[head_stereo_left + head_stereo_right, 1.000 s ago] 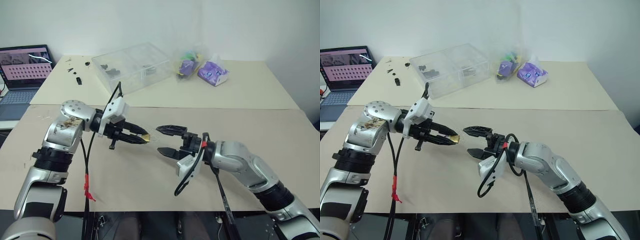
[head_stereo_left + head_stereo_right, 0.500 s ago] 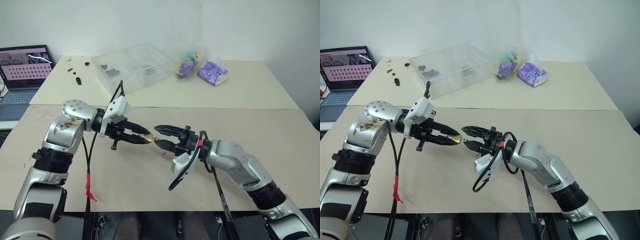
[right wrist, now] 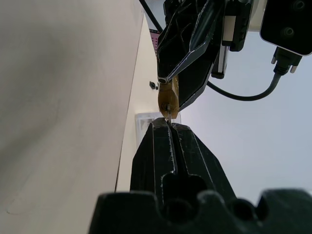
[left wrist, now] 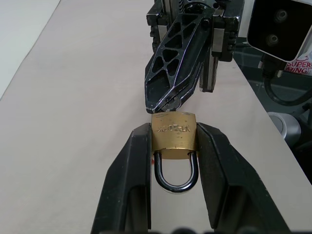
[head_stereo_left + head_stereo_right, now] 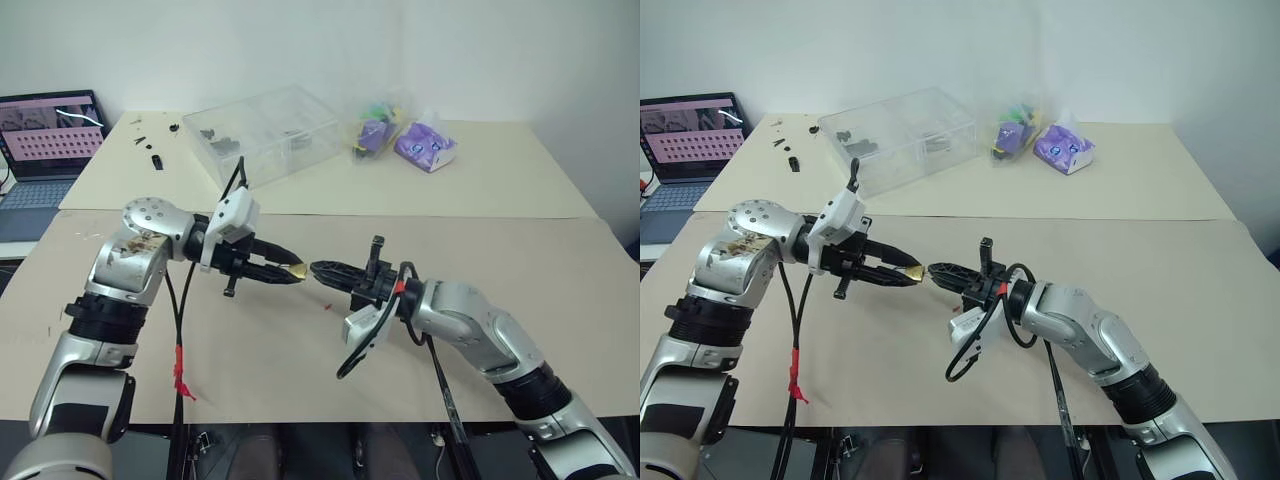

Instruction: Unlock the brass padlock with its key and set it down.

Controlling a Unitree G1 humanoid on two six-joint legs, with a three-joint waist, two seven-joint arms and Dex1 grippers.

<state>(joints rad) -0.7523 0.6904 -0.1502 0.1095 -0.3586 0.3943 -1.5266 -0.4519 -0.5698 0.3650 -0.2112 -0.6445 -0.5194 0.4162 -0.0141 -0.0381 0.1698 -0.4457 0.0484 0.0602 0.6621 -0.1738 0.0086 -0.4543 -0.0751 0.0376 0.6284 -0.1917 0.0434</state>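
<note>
My left gripper's fingers enclose the shackle, so next my right gripper releases the key and takes the brass padlock's body (image 4: pixel 174 124) before my left gripper backs off.
The brass padlock (image 4: pixel 174 136) is small and golden, with its silver shackle (image 4: pixel 176 179) pointing back toward the left wrist. My left gripper (image 5: pixel 290 272) is shut on its body and holds it above the beige table (image 5: pixel 250 340), pointing right. My right gripper (image 5: pixel 316 268) points left and meets the padlock's keyhole end, its fingers pressed together. In the right wrist view a thin silver sliver, the key (image 3: pixel 167 116), runs from the right fingertips (image 3: pixel 161 127) into the lock's bottom; most of the key is hidden.
A tiny red speck (image 5: pixel 327 307) lies on the table below the grippers. At the back stand a clear plastic box (image 5: pixel 265 130), small black parts (image 5: pixel 150 150), purple bags (image 5: pixel 425 145) and a laptop (image 5: pixel 45 140) at far left.
My right gripper went from wide open to shut and moved left up to the padlock's end. The left gripper and the padlock stayed where they were.
</note>
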